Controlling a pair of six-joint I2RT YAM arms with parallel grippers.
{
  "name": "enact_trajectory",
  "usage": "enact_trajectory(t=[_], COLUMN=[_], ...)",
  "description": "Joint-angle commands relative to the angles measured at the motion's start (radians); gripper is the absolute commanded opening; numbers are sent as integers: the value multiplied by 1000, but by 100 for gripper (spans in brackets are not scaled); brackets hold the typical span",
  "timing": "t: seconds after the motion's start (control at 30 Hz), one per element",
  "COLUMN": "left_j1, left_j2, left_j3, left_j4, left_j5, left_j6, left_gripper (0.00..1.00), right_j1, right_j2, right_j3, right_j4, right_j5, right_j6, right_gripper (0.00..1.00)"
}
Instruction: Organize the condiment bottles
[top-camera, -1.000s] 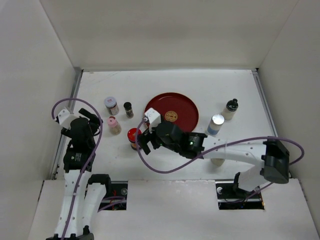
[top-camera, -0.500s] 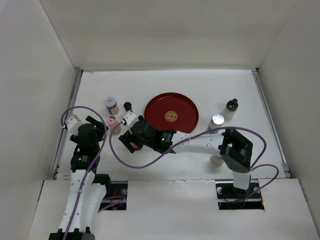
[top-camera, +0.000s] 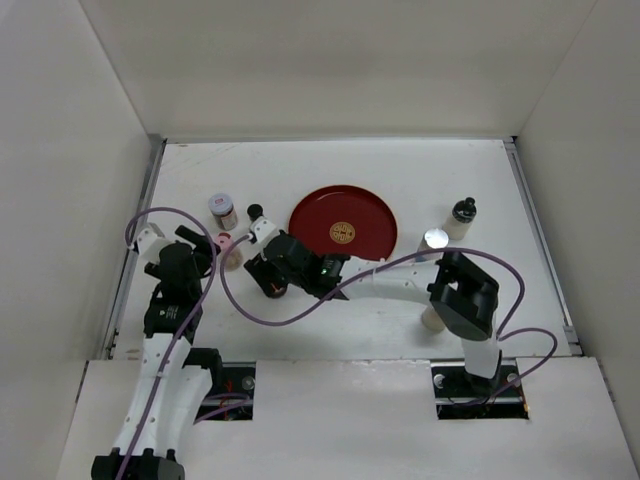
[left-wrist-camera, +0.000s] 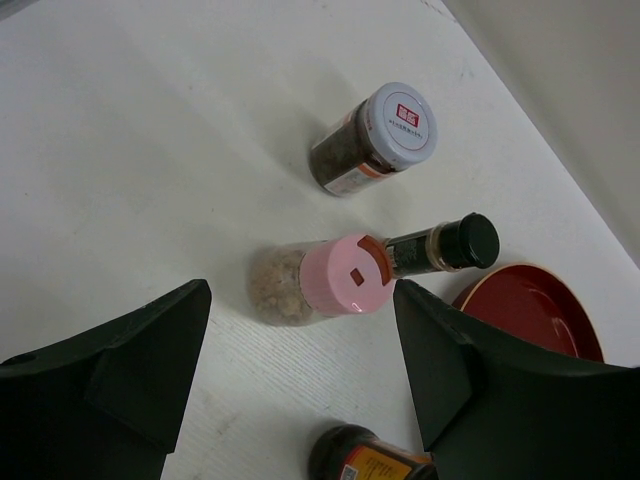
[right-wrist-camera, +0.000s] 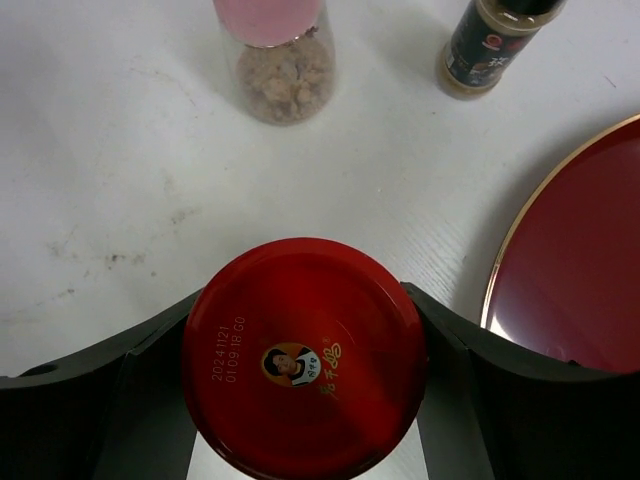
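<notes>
My right gripper should put the red-capped jar down on the red tray (top-camera: 338, 208) just behind the tray's gold emblem.
My right gripper (top-camera: 271, 281) is shut on a red-capped jar (right-wrist-camera: 305, 345), its fingers on both sides of the lid. The jar's dark body with an orange label shows in the left wrist view (left-wrist-camera: 362, 461). A pink-capped shaker (top-camera: 228, 246) stands just beyond it, between the two grippers, and also shows in both wrist views (left-wrist-camera: 345, 275) (right-wrist-camera: 280, 55). My left gripper (left-wrist-camera: 300, 335) is open and empty, a little short of the shaker. A white-capped jar (top-camera: 222, 208) and a slim black-capped bottle (top-camera: 255, 214) stand behind. A silver-capped bottle (top-camera: 434, 240) and a black-capped cream bottle (top-camera: 461, 216) stand to the right.
The round red tray (top-camera: 325, 215) with a gold emblem lies mid-table, its rim close to the right of the held jar (right-wrist-camera: 575, 270). A cream object (top-camera: 432, 319) sits partly hidden beside the right arm. White walls enclose the table on three sides.
The right arm has folded in to the left, its gripper closing on the red-capped jar, which has shifted only slightly. The left gripper has moved slightly nearer the pink-capped shaker.
</notes>
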Motion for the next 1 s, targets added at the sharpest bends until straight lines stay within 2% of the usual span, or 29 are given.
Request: enact_trajectory(t=[0.0, 0.27, 0.47, 0.6, 0.77, 0.97], left_j1=[-11, -63, -141, -177, -195, -194], left_j2=[23, 83, 213, 244, 282, 336], left_j3=[0, -3, 23, 37, 52, 73], left_j4=[69, 115, 153, 152, 155, 160], left_j5=[2, -21, -62, -125, -164, -164], left_j6=[-11, -4, 4, 11, 22, 34], left_gripper=[73, 76, 76, 75, 76, 76], right_j1=[-17, -226, -382, -467, -518, -530], right_j2=[-157, -228, -135, -70, 22, 63], right_j3=[17, 57, 112, 174, 241, 232], right_j4=[185, 159, 147, 143, 139, 151], right_j5=[-46, -106, -66, -54, -46, -35], right_j6=[32, 50, 18, 6, -38, -49], right_gripper=[52, 52, 52, 52, 53, 56])
